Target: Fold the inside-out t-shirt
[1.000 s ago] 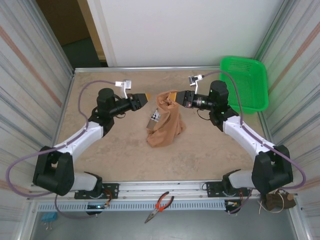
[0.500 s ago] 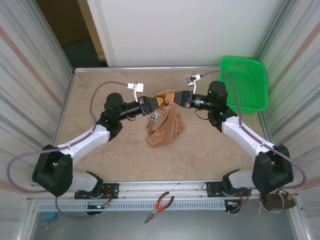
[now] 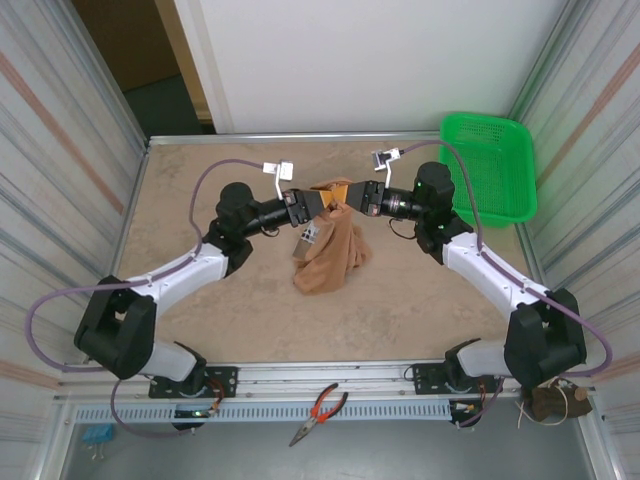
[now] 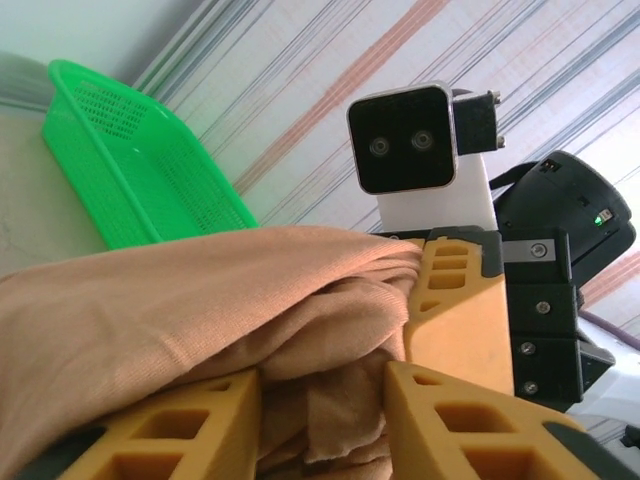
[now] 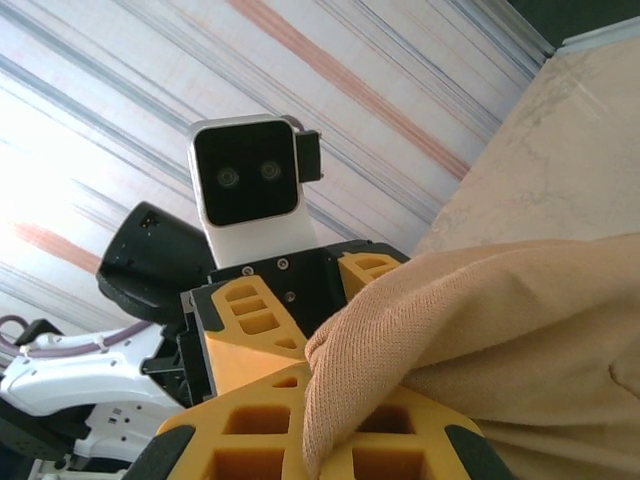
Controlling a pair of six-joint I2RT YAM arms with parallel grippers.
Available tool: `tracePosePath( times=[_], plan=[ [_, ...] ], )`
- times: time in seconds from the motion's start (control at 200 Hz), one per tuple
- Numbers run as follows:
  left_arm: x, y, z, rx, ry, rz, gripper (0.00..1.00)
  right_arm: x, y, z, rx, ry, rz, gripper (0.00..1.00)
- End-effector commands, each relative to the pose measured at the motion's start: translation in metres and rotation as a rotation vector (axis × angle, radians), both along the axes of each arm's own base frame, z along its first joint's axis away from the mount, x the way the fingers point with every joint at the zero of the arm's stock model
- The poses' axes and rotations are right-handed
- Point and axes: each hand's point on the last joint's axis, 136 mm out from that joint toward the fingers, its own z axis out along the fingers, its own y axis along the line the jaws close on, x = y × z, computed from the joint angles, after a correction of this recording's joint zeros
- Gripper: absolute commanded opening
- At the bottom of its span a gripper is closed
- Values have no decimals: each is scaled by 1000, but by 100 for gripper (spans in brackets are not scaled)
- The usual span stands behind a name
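Note:
I need to close my left gripper on the t-shirt's bunched top where my grippers meet before my right gripper opens, because only my right gripper is holding the cloth [image 3: 341,224] now.
The inside-out t-shirt [image 3: 330,250] is tan and hangs in a bunched drape at mid-table, its lower part resting on the tabletop. A small grey-and-white printed patch [image 3: 310,234] shows on its left side. My right gripper [image 3: 349,195] is shut on the shirt's top edge; in the right wrist view the cloth [image 5: 500,320] comes out from between its closed yellow fingers [image 5: 315,410]. My left gripper [image 3: 318,200] faces it from the left. Its fingers [image 4: 322,390] stand a little apart with a fold of the shirt [image 4: 180,300] between them, right beside the right gripper's fingers [image 4: 455,310].
A green basket [image 3: 490,165] sits at the back right corner of the table. Red-handled pliers [image 3: 318,410] lie on the front rail below the table edge. Striped walls close both sides. Bare tabletop [image 3: 200,300] lies left of and in front of the shirt.
My left gripper has moved right from beside the shirt to its top edge, and its fingers have narrowed round a fold. The right gripper has held still with the shirt.

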Motion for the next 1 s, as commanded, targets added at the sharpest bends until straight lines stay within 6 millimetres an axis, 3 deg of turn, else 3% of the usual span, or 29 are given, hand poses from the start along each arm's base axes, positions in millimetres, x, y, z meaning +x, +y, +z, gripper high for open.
tracePosePath(
  times=[0.0, 0.095, 0.145, 0.22, 0.266, 0.316, 0.406, 0.541, 0.611, 0.666, 0.726, 0.787, 0.832, 0.862, 0.997],
  plan=[
    [-8, -8, 25, -56, -62, -46, 20, -1, 5, 18, 33, -40, 18, 0],
    [-7, -7, 27, -70, -63, -39, 2, 0, 5, 16, 30, -30, 18, 0],
    [-8, -6, 29, -74, -64, -37, 0, 1, 4, 14, 27, -25, 16, 1],
    [-7, -2, 32, -80, -58, -24, 0, 6, -8, 11, 12, -16, -19, 51],
    [-5, 2, 34, -77, -50, -7, 0, 8, -22, 6, -12, -17, -70, 67],
    [-2, 6, 37, -66, -42, 14, 0, 8, -37, -6, -71, -24, -144, 77],
    [-2, 8, 42, -35, -33, 25, 0, -6, -47, -36, -205, -15, -196, 80],
    [-2, 6, 53, -28, -20, 14, 0, -23, -30, -79, -335, -42, -269, 85],
    [-1, 5, 61, -34, 1, 9, 0, -14, -14, -97, -370, -57, -303, 79],
    [-1, 5, 70, -55, 20, 6, 0, 2, -6, -123, -453, -36, -326, 65],
    [-3, 6, 85, -85, 30, -3, 0, 27, -17, -154, -567, 30, -392, 54],
    [-6, 9, 101, -104, 35, 1, 0, 43, -39, -175, -642, 126, -433, 60],
    [-8, 12, 108, -96, 48, 18, 0, 41, -48, -171, -653, 151, -420, 68],
    [-9, 14, 112, -86, 47, 30, 0, 33, -51, -158, -658, 134, -412, 72],
    [-8, 25, 109, -31, 79, 111, 0, -17, -65, -78, -667, -5, -420, 73]
  ],
)
